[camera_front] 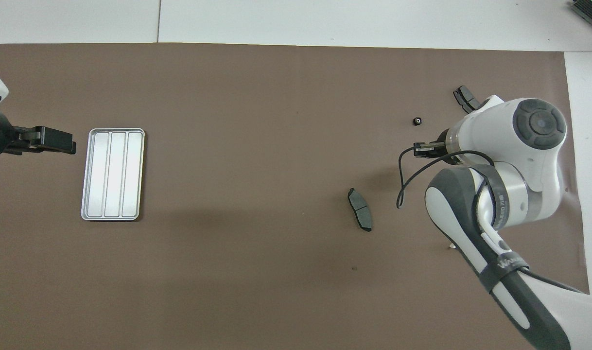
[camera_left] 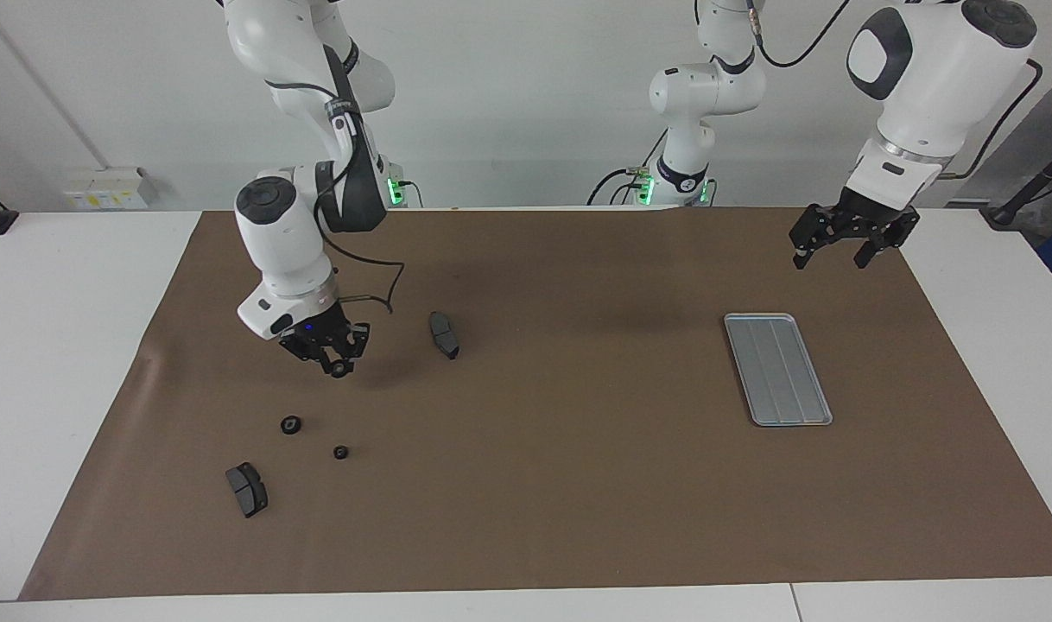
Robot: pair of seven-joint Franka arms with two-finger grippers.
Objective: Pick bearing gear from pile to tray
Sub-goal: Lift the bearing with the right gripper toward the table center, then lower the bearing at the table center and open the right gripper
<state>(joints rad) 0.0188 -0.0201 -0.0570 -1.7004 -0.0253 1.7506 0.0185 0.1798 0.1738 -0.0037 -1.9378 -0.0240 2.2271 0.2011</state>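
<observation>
The bearing gear, now held above the brown mat, will be let go by my right gripper on the brown mat (camera_front: 270, 184) between the silver tray and the nearest dark grey pad.
My right gripper (camera_left: 337, 364) hangs a little above the brown mat, shut on a small black ring, the bearing gear (camera_left: 341, 371). Of the pile, two more black rings (camera_left: 291, 424) (camera_left: 340, 452) lie on the mat farther from the robots, with one dark grey pad (camera_left: 247, 489) past them and another pad (camera_left: 444, 334) beside the gripper. In the overhead view my right wrist covers the gripper and one ring; the other ring (camera_front: 417, 120) shows. The silver tray (camera_left: 776, 369) (camera_front: 113, 174) lies empty at the left arm's end. My left gripper (camera_left: 837, 250) (camera_front: 71, 144) waits open in the air beside the tray.
The brown mat (camera_left: 578, 484) covers most of the white table. A black cable (camera_front: 403, 184) loops off my right wrist above the mat. The pad (camera_front: 360, 209) lies between the pile and the tray.
</observation>
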